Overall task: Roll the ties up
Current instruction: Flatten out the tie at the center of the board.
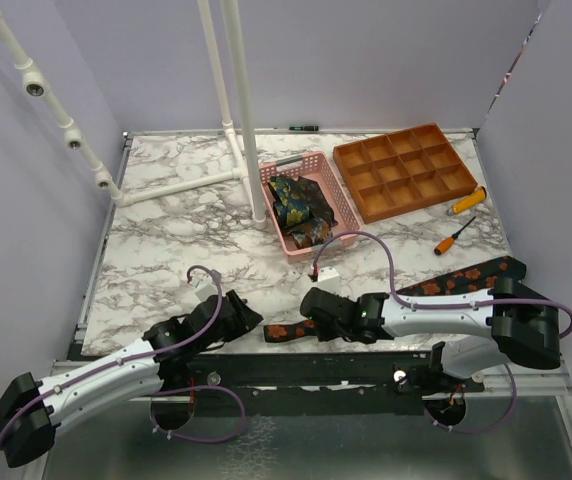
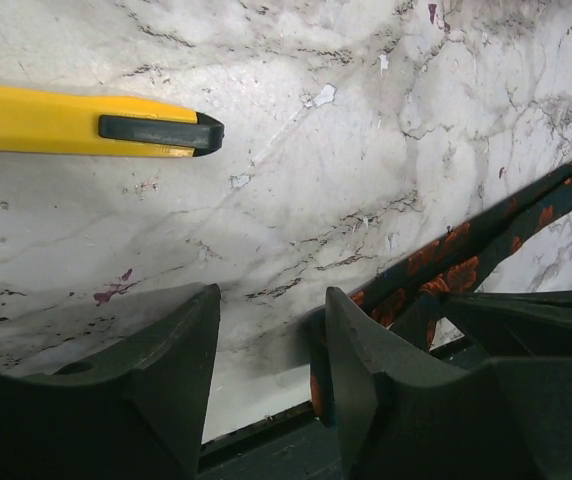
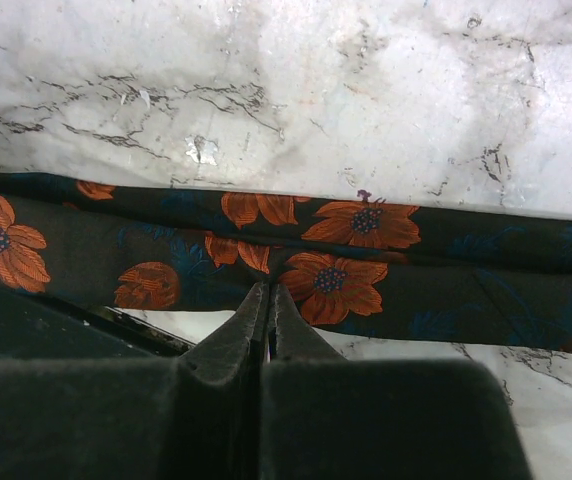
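Observation:
My right gripper grips well in from the tie's end; it should open, then take the tie's flowered fabric nearer my left gripper (image 1: pixel 297 329) before rolling.
A dark tie with orange flowers (image 1: pixel 456 280) lies slantwise along the table's near edge, from right of centre toward the middle. My right gripper (image 1: pixel 309 300) is down on its left part. In the right wrist view the fingers (image 3: pixel 268 288) are pressed together on the flowered fabric (image 3: pixel 366 225), which puckers at their tips. My left gripper (image 1: pixel 249 318) hovers at the tie's left end. In the left wrist view it (image 2: pixel 271 292) stands open over bare marble, with the tie's end (image 2: pixel 312 384) beside the right finger. More ties (image 1: pixel 299 208) are bunched in the pink basket (image 1: pixel 338 205).
An orange compartment tray (image 1: pixel 404 170) stands at the back right, with an orange-handled screwdriver and a yellow tool beside it. A white pipe frame (image 1: pixel 236 120) rises to the left of the basket. A yellow bar with a black tip (image 2: pixel 86 125) lies ahead of the left gripper.

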Controlling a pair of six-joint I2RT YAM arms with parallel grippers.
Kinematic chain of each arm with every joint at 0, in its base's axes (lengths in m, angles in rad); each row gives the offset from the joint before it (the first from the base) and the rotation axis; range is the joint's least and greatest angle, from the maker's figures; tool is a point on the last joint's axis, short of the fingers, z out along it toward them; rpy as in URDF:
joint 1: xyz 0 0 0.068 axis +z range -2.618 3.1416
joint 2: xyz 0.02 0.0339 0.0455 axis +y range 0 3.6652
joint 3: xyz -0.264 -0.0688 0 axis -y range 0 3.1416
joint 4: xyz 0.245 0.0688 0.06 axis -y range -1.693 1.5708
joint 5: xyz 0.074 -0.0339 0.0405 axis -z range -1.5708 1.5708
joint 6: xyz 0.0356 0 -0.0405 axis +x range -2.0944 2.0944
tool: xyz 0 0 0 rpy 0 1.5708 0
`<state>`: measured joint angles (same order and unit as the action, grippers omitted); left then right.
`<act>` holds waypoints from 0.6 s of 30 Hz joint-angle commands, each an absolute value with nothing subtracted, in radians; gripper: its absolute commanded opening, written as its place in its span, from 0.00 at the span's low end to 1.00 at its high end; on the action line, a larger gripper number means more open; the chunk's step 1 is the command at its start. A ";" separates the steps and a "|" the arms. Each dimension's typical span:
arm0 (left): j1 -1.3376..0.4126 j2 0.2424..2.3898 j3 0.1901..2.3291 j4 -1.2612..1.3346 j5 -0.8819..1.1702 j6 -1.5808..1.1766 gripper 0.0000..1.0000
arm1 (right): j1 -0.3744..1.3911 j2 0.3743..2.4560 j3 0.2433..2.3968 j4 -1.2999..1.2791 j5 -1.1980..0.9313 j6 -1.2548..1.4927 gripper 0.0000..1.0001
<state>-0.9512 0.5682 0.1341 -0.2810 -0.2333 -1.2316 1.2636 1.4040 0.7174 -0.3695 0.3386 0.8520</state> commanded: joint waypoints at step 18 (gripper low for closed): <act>-0.955 0.501 0.149 -0.382 -0.267 -1.233 0.52 | 1.282 1.442 0.713 -0.287 0.407 0.830 0.00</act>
